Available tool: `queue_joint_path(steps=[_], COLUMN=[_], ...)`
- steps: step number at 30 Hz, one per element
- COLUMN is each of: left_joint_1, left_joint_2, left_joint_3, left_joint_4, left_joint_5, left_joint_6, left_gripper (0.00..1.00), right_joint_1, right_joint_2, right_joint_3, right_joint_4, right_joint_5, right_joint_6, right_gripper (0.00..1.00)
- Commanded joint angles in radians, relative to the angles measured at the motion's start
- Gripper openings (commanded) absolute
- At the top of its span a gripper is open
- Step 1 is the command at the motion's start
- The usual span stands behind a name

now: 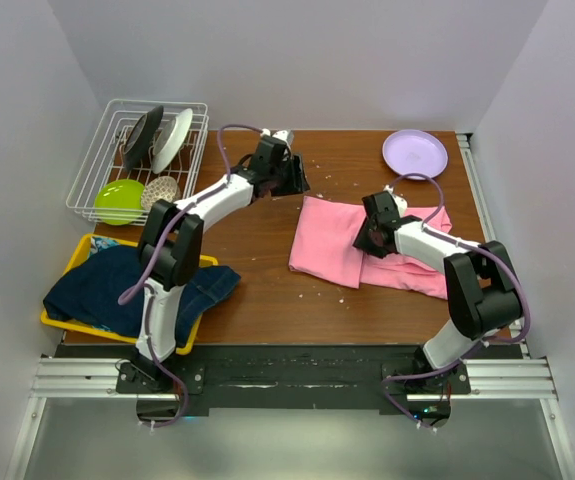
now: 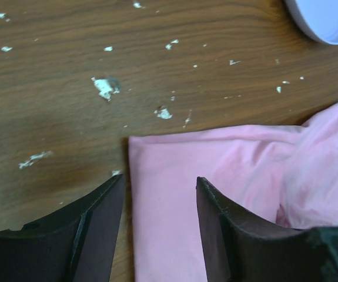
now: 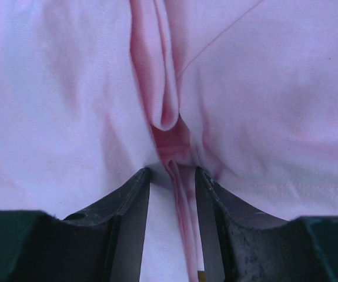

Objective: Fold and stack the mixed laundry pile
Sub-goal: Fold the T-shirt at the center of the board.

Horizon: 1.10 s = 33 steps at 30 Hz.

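I need to close my left gripper on the far corner [image 1: 306,198] [image 2: 134,147] of the big pink T-shirt, on the side toward the white dish rack.
The large pink T-shirt [image 1: 332,245] lies partly folded on the table, right of centre. My left gripper [image 1: 293,182] is open, well above the shirt's far left corner [image 2: 169,176], with its jaws astride the corner's edge and nothing held. My right gripper [image 1: 372,236] sits on the middle of the shirt, jaws narrowed on a raised fold of pink cloth [image 3: 177,176]. The dark blue denim jacket [image 1: 137,285] lies in the yellow tray [image 1: 79,252] at the left. The blue-turquoise patterned cloth [image 1: 102,243] peeks out behind it. No grey garment shows.
A white wire dish rack [image 1: 137,155] with plates and a green bowl [image 1: 119,200] stands at the back left. A lilac plate [image 1: 415,152] sits at the back right and also shows in the left wrist view [image 2: 327,20]. White crumbs [image 2: 105,87] dot the wood.
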Motion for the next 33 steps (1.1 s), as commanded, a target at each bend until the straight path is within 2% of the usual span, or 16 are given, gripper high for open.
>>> queue_joint_path(steps=[1, 3, 6, 7, 9, 15, 23, 24, 26, 31, 33], left_joint_1=[-0.002, 0.0, 0.003, 0.004, 0.01, 0.02, 0.021, 0.021, 0.026, 0.044, 0.052], left_joint_2=[-0.072, -0.072, -0.068, -0.066, -0.06, -0.04, 0.027, 0.037, 0.06, 0.1, 0.107], left_joint_3=[-0.031, -0.04, -0.055, -0.06, -0.06, -0.054, -0.012, -0.005, 0.024, 0.051, 0.057], left_joint_4=[0.029, 0.024, 0.023, 0.021, 0.017, 0.011, 0.001, -0.003, -0.009, 0.001, 0.007], left_joint_5=[0.001, -0.005, -0.008, -0.006, -0.006, -0.008, 0.003, 0.008, 0.018, 0.044, 0.061], left_joint_6=[0.002, 0.007, 0.007, 0.009, 0.009, 0.016, 0.035, 0.039, 0.061, 0.078, 0.082], left_gripper=[0.56, 0.56, 0.56, 0.56, 0.56, 0.56, 0.56, 0.56, 0.56, 0.56, 0.56], right_joint_1=[-0.004, -0.004, -0.004, -0.004, -0.004, -0.004, -0.007, -0.007, -0.007, -0.008, -0.01], right_joint_2=[0.0, 0.006, 0.002, 0.002, -0.005, -0.046, 0.011, 0.0, -0.026, -0.129, -0.13], right_joint_3=[0.011, 0.012, 0.021, 0.026, 0.043, 0.078, 0.06, 0.055, 0.051, 0.084, 0.115], right_joint_4=[0.083, 0.096, 0.096, 0.083, 0.068, -0.006, 0.01, 0.007, 0.004, -0.035, -0.035], right_joint_5=[-0.024, -0.032, -0.035, -0.029, -0.011, 0.12, 0.101, 0.095, 0.08, 0.072, 0.106], right_joint_6=[-0.021, -0.018, -0.01, -0.01, -0.018, -0.055, -0.061, -0.062, -0.068, -0.085, -0.096], right_gripper=[0.35, 0.3, 0.15, 0.08, 0.01, 0.0, 0.0, 0.09, 0.15, 0.39, 0.43])
